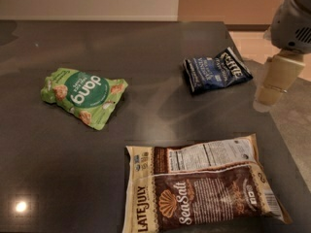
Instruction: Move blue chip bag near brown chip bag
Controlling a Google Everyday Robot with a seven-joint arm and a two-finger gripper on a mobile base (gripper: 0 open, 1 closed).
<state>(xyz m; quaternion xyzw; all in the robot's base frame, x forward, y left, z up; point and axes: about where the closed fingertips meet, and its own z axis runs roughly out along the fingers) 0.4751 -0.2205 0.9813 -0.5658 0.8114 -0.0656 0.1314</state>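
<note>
The robot's gripper should next close on the end of the blue chip bag (pixel 236 65) beside the table's edge, farthest from the green bag.
The blue chip bag (pixel 216 70) lies crinkled on the dark table (pixel 155 47) at the back right, with white "Kettle" lettering. The brown chip bag (pixel 201 188) lies flat at the front right, with "LATE JULY" and "Sea Salt" lettering. A stretch of bare table separates the two bags. My gripper (pixel 266 101) hangs at the right edge of the view, just right of the blue bag and above the table's right edge. It touches neither bag and holds nothing that I can see.
A green "dang" bag (pixel 83 96) lies at the left of the table. The table's right edge runs close past both chip bags, with grey floor (pixel 291 125) beyond it. A wall stands at the back.
</note>
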